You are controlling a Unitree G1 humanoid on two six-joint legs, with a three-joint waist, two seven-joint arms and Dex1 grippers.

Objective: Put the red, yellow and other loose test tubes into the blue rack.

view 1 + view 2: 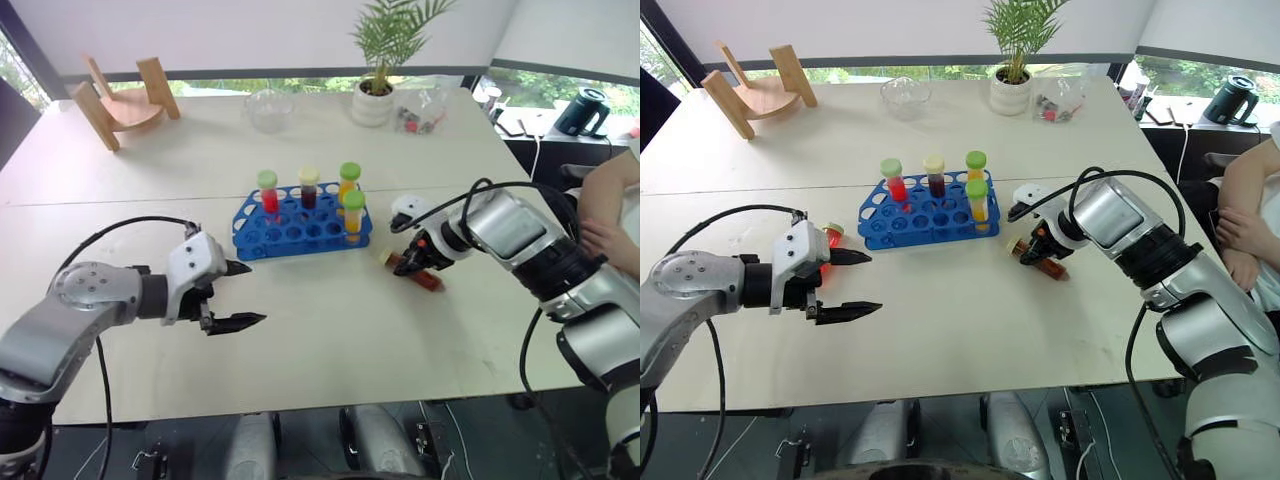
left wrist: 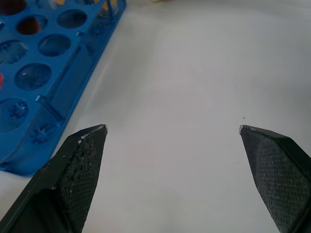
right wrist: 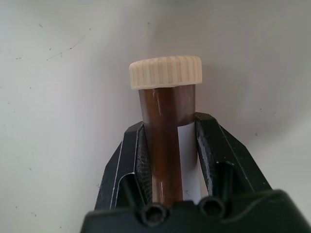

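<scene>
Next, my right gripper releases the loose brown tube in the rack hole (image 1: 313,229) in front of the dark brown tube.
The blue rack (image 1: 262,240) stands mid-table with several capped tubes upright in it: a red one (image 1: 269,192), a dark brown one (image 1: 308,187) and two yellow-orange ones (image 1: 352,213). To its right a loose brown tube with a cream cap (image 1: 432,281) lies tilted on the table. My right gripper (image 1: 412,262) is shut on this tube, and the right wrist view shows both fingers (image 3: 209,145) pressed on its sides (image 3: 165,160). My left gripper (image 1: 255,293) hangs open and empty left of the rack. A small red tube (image 1: 829,237) lies just behind it.
At the back stand a wooden stand (image 1: 125,100), a glass bowl (image 1: 268,108), a potted plant (image 1: 378,85) and a clear container (image 1: 425,112). A person's arm (image 1: 610,215) rests past the table's right edge, near a dark kettle (image 1: 582,110).
</scene>
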